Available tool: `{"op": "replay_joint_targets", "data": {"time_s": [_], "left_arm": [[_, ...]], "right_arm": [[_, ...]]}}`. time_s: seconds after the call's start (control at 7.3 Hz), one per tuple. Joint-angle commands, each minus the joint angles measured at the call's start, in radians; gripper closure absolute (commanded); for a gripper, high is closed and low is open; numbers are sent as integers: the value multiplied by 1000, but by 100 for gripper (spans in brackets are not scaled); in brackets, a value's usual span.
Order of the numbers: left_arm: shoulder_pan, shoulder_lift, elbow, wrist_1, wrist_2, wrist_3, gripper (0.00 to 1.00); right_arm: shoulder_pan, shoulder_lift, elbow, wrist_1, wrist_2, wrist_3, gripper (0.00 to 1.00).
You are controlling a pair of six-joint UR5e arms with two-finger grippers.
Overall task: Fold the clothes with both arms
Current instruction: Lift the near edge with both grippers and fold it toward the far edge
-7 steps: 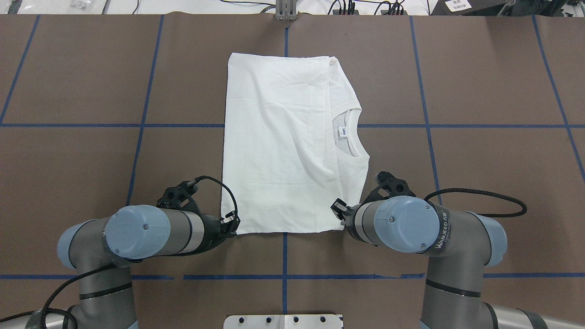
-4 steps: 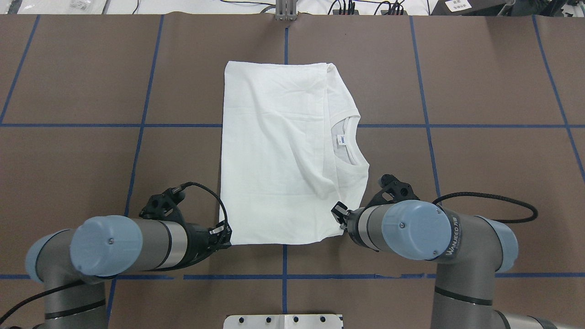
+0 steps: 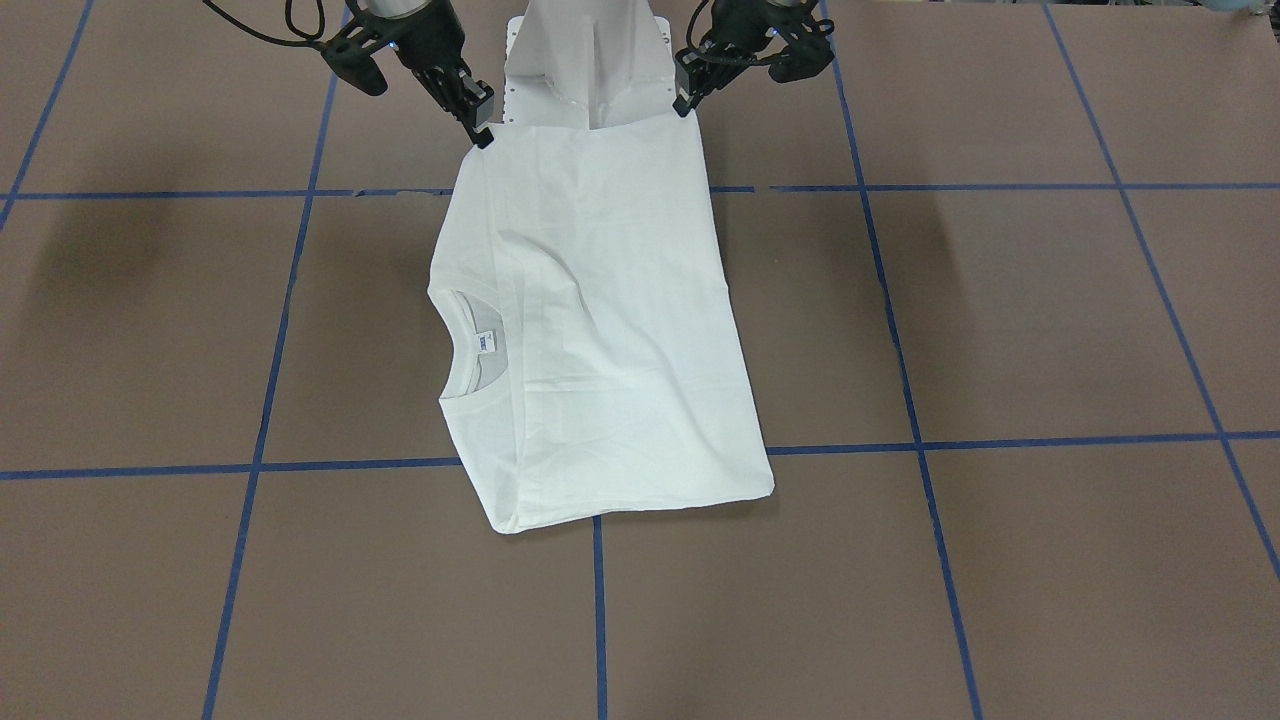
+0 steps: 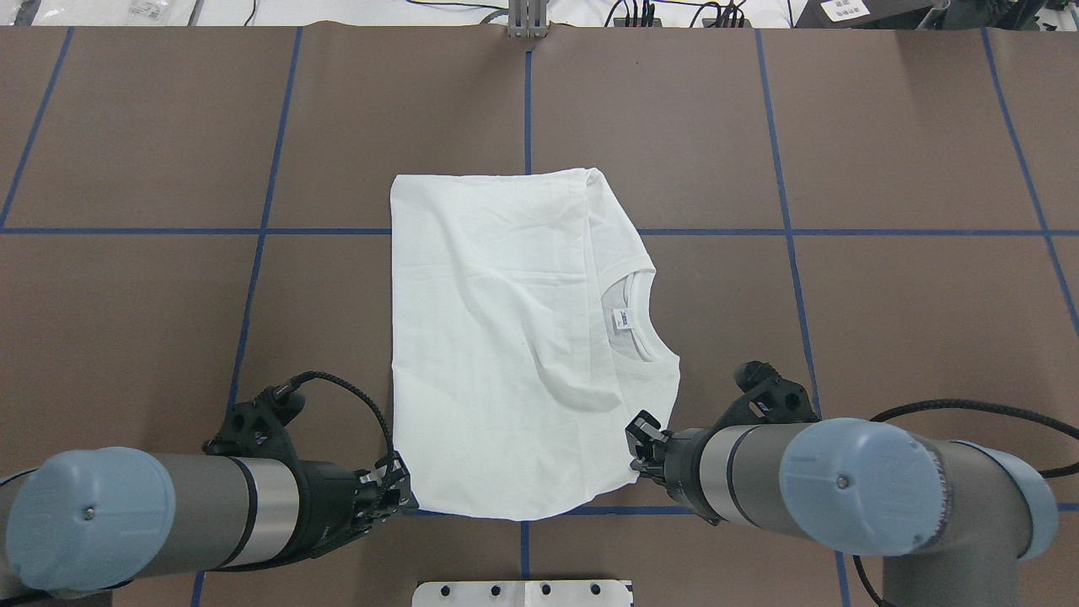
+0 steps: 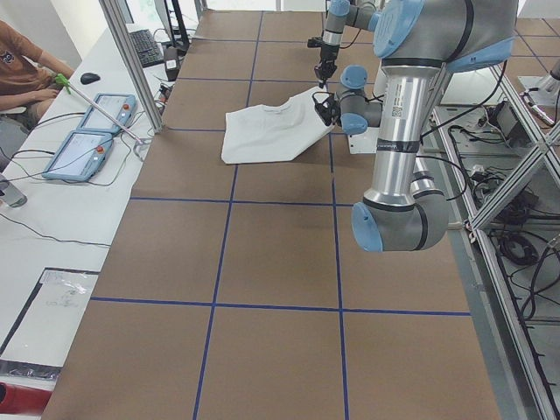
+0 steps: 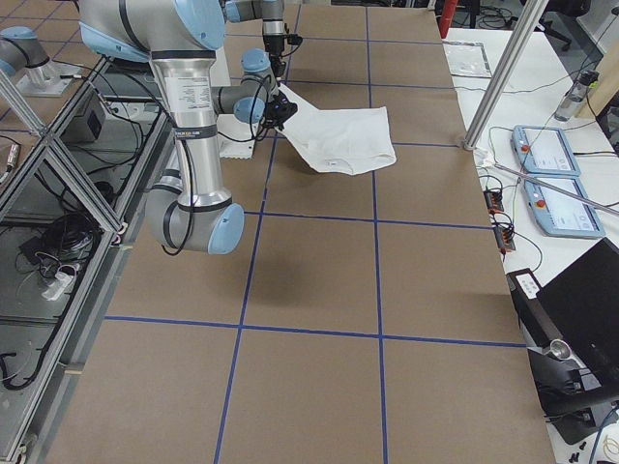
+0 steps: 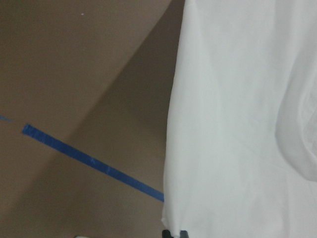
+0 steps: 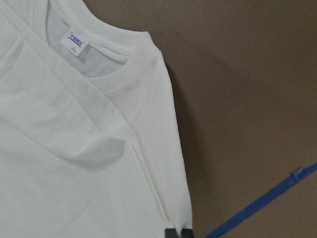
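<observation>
The shirt's near corner, now pinched by the shoulder, will be let go by my right gripper on top of its far corner on the collar side [image 3: 497, 518].
The white T-shirt [image 4: 506, 337] lies folded lengthwise on the brown table, its ribbed collar [image 4: 649, 324] and neck label [image 4: 617, 319] facing right. No black print shows. My left gripper [image 4: 398, 491] is shut on the near left corner of the shirt. My right gripper [image 4: 642, 440] is shut on the near right corner, by the shoulder. In the front-facing view the shirt [image 3: 600, 330] hangs slightly raised between the right gripper [image 3: 482, 128] and the left gripper [image 3: 684, 100]. The right wrist view shows the collar [image 8: 119, 74], with the pinched shoulder at its bottom edge.
The white pedestal base [image 4: 523, 593] sits just behind the shirt's near edge. Blue tape lines [image 4: 253, 232] grid the table. An operator [image 5: 26, 70] and two teach pendants [image 5: 87, 131] are at a side bench beyond the far table edge.
Both arms have drawn back toward the robot's base. The shirt has slid with them toward the near edge of the table. Both grippers keep their hold.
</observation>
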Motion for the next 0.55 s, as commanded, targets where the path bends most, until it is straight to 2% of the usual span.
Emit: {"op": "replay_joint_targets", "data": {"time_s": [0.0,0.27,0.41], "left_arm": [[-150,-132,107,15,-4,183,100],[-340,-216,273,3,-39,359,100],[-409,-254,360,-17,-87,428,100]], "right_arm": [[140,142,-131,-37,55,-78,100],[331,268,-331,-28,173,-260,100],[389,329,-437,-26,225,-323,100]]}}
